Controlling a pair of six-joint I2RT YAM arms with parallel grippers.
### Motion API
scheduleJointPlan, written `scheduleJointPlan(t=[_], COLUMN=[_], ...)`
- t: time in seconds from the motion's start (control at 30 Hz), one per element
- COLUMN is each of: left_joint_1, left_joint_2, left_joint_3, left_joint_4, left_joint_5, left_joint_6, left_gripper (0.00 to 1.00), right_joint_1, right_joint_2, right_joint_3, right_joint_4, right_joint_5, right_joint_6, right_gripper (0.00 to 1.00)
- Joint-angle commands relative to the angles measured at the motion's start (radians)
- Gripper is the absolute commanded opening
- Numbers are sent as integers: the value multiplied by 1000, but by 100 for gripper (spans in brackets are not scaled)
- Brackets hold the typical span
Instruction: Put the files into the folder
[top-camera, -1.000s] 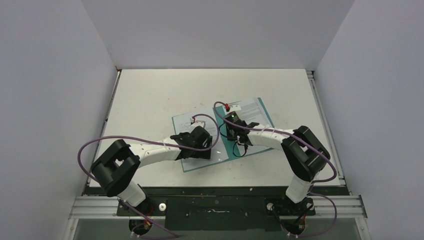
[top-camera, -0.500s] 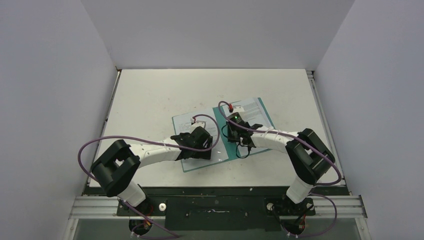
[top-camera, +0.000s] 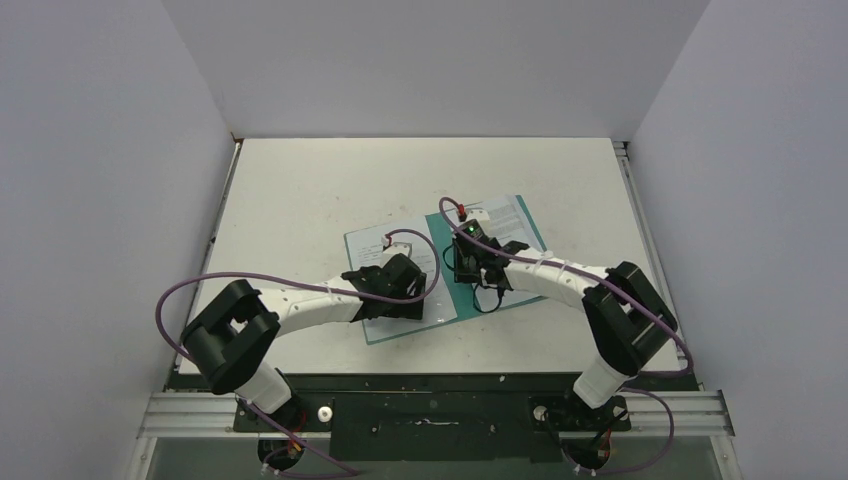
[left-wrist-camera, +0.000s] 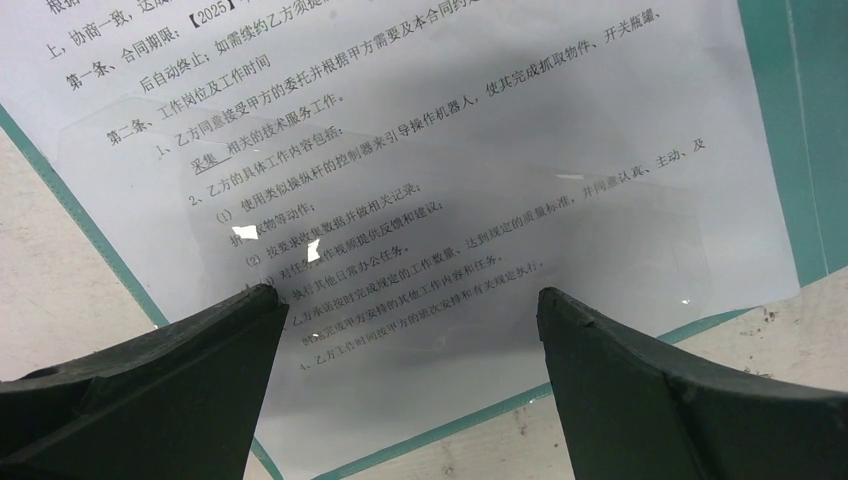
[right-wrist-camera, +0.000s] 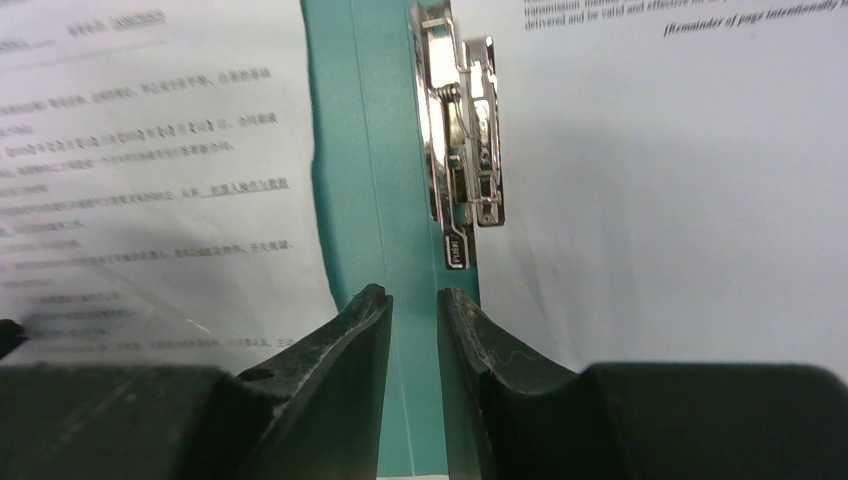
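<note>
The folder is slanting and my right gripper's fingers are past the silver clip's end, so I need to move them outward, grip the silver clip's middle (right-wrist-camera: 462, 140) and turn the folder straight.
The teal folder (top-camera: 452, 300) lies open on the table, with a white printed sheet on its left half (top-camera: 365, 245) and another on its right half (top-camera: 505, 215). My left gripper (top-camera: 403, 287) is open and empty, its fingers spread wide just above the lower part of the left sheet (left-wrist-camera: 450, 130). A teal folder edge (left-wrist-camera: 790, 120) runs beside that sheet. My right gripper (right-wrist-camera: 414, 300) hovers over the folder spine (right-wrist-camera: 375, 150), just below the silver clip (right-wrist-camera: 458, 150). Its jaws are nearly together with nothing between them. Sheets lie on either side (right-wrist-camera: 150, 150) (right-wrist-camera: 680, 180).
The white table (top-camera: 330, 180) is walled by grey panels on three sides. Purple cables loop from both arms over the folder. A metal rail (top-camera: 440, 410) runs along the near edge by the arm bases.
My right arm's elbow has swung outward to the right while its wrist turned slightly over the folder spine. The left arm and the papers have not moved.
</note>
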Motion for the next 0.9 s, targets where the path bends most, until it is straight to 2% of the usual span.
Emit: scheduleJointPlan(t=[0.0,0.37,0.87], left_joint_1=[-12,-13,-1], left_joint_2=[-16,-125,-378], left_joint_3=[-12,-1,-30], left_joint_4=[-20,-64,-110], left_joint_5=[57,36,24], left_joint_6=[-29,-29,-34], left_gripper=[100,99,96], right_joint_1=[-2,-11,-20], right_joint_2=[-67,37,205], right_joint_3=[84,212,283], right_joint_4=[-11,-36,-20], right_joint_5=[49,163,163], right_joint_6=[-15,-77,-93], right_gripper=[27,30,26])
